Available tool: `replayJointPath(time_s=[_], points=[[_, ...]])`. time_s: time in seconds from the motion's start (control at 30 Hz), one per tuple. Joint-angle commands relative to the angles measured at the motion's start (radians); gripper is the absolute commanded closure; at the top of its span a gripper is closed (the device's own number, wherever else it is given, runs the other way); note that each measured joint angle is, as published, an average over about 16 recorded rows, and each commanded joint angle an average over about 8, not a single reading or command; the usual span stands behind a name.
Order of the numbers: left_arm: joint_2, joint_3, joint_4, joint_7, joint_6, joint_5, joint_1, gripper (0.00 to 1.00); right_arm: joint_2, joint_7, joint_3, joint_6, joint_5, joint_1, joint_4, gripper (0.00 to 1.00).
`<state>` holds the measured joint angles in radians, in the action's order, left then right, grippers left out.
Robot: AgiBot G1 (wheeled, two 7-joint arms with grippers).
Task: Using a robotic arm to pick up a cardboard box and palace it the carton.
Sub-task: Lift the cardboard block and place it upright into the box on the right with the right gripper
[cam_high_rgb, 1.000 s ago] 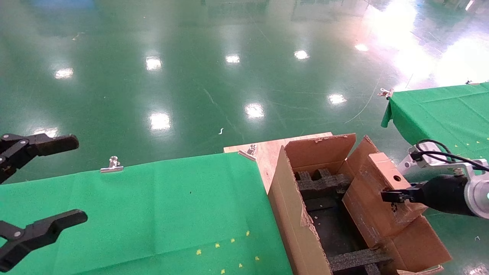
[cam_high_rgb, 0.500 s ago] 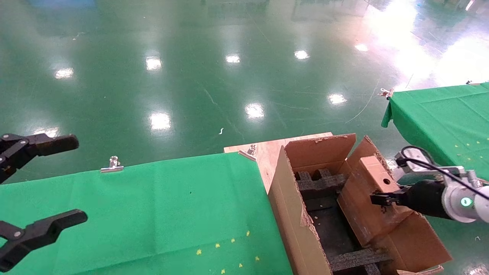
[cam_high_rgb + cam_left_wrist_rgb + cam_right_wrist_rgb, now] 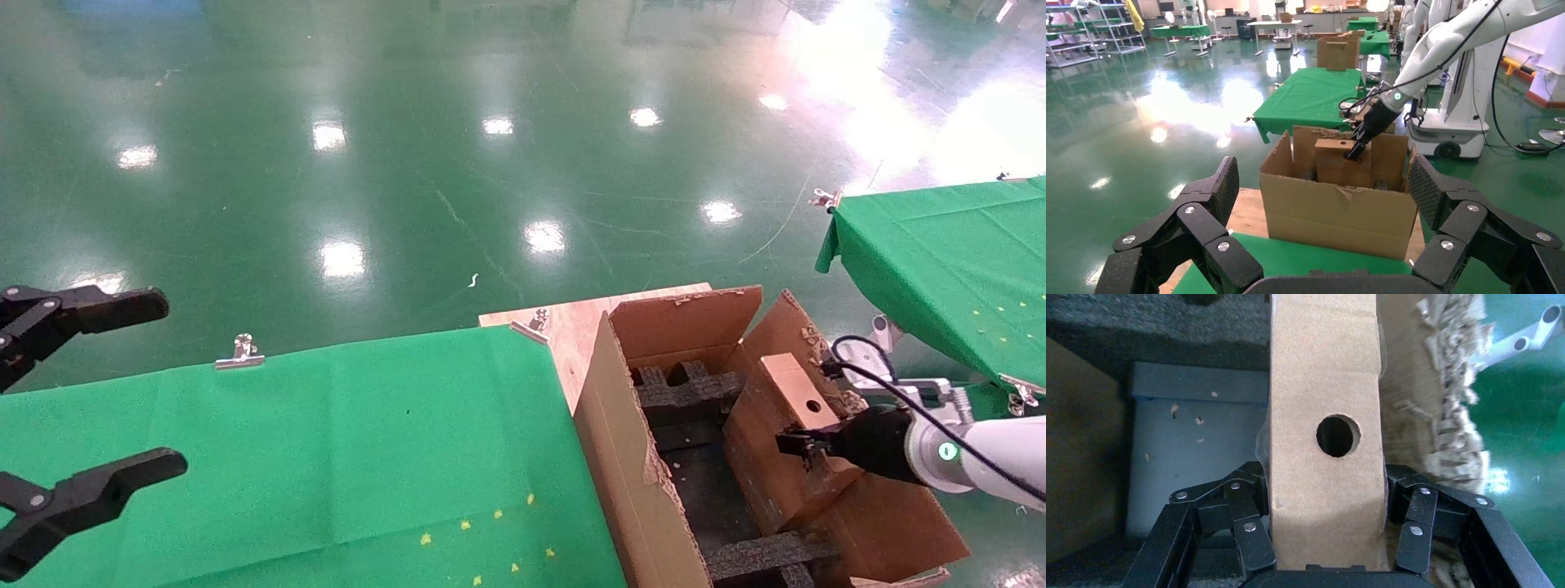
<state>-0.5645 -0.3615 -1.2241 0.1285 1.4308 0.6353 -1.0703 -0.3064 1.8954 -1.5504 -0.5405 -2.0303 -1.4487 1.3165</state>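
I need to release the cardboard box with my right gripper between the foam inserts, against the carton's side (image 3: 760,474) by the white arm.
My right gripper (image 3: 799,446), on the white arm with the green light ring, is shut on the small cardboard box (image 3: 786,445). The box stands on edge, its narrow face with the round hole upward, partly down inside the large carton (image 3: 629,457) against the carton's right wall. The right wrist view shows the box (image 3: 1324,447) clamped between the gripper (image 3: 1325,539) fingers, over black foam and a grey surface. The left wrist view shows the carton (image 3: 1340,205) with the box (image 3: 1340,160) in it. My left gripper (image 3: 90,392) is open and empty at the far left, above the green table.
A green-clothed table (image 3: 286,457) lies left of the carton, with a metal clip (image 3: 239,353) at its far edge. A wooden board (image 3: 572,322) sits under the carton. A second green table (image 3: 940,253) stands at the right. Black foam inserts (image 3: 690,392) line the carton.
My right gripper has moved left and down with the cardboard box, lowering it deeper into the carton. The left arm has not moved.
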Motion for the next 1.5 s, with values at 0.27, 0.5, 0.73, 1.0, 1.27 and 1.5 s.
replayJointPath(time_s=[0.27, 0.5, 0.73, 1.0, 1.27, 1.5], points=[[0.000, 0.000, 0.000, 0.000, 0.000, 0.000, 0.000, 0.00, -0.073, 0.190, 0.000, -0.029, -0.181, 0.049, -0.044, 1.00], [0.000, 0.000, 0.000, 0.000, 0.000, 0.000, 0.000, 0.00, -0.116, 0.373, 0.020, -0.073, -0.361, 0.094, -0.024, 1.00], [0.000, 0.000, 0.000, 0.000, 0.000, 0.000, 0.000, 0.00, -0.132, 0.498, 0.032, -0.105, -0.481, 0.143, 0.024, 1.00], [0.000, 0.000, 0.000, 0.000, 0.000, 0.000, 0.000, 0.00, -0.142, 0.546, 0.036, -0.110, -0.512, 0.168, 0.028, 1.00], [0.000, 0.000, 0.000, 0.000, 0.000, 0.000, 0.000, 0.00, -0.152, 0.527, 0.023, -0.108, -0.483, 0.175, 0.023, 1.00], [0.000, 0.000, 0.000, 0.000, 0.000, 0.000, 0.000, 0.00, -0.161, 0.503, 0.011, -0.102, -0.455, 0.181, 0.006, 1.00]])
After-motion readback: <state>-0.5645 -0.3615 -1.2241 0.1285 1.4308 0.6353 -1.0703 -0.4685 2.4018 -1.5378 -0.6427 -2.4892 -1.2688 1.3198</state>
